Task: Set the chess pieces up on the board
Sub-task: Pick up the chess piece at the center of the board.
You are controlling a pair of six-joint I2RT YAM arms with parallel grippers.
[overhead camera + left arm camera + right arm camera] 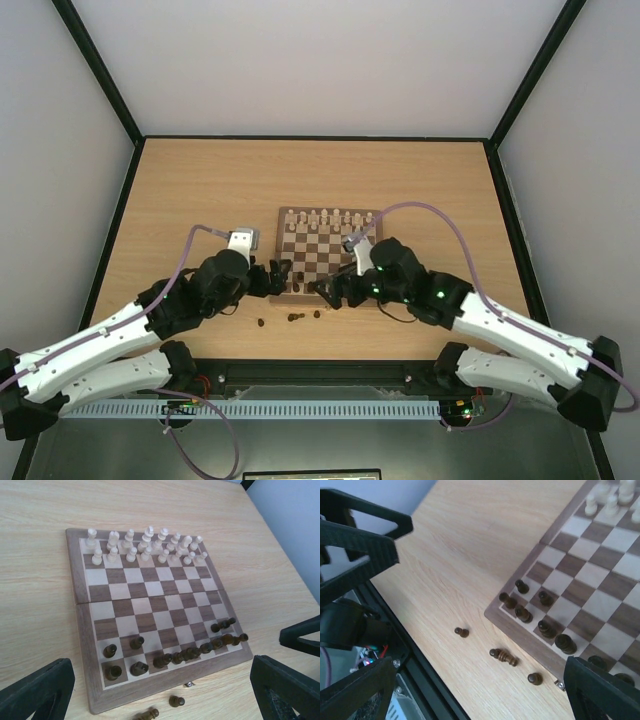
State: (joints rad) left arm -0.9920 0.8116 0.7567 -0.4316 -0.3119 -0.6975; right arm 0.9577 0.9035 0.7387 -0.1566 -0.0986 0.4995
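Note:
My right gripper is to close on the top of the upright dark piece (317, 313) (534, 678), the loose one on the table next to the metal clasp of the board.
The board (326, 262) lies mid-table; its border shows in the left wrist view (75, 595) and the right wrist view (530, 643). Several dark chess pieces (182, 656) stand or lie on its two near rows, spread along the whole nearest row. Four dark pieces are off the board on the table: two apart (503, 656) and two touching each other. My left gripper (281, 278) is open and empty above the board's near left corner. My right gripper (325, 293) is open and empty above the loose pieces by the near edge.
Pale cream pieces (145, 547) fill the board's two far rows. The table's black front rail (395, 645) runs in front of the loose pieces. The left arm's gripper (360, 535) shows at the top left of the right wrist view. Grey walls enclose the table.

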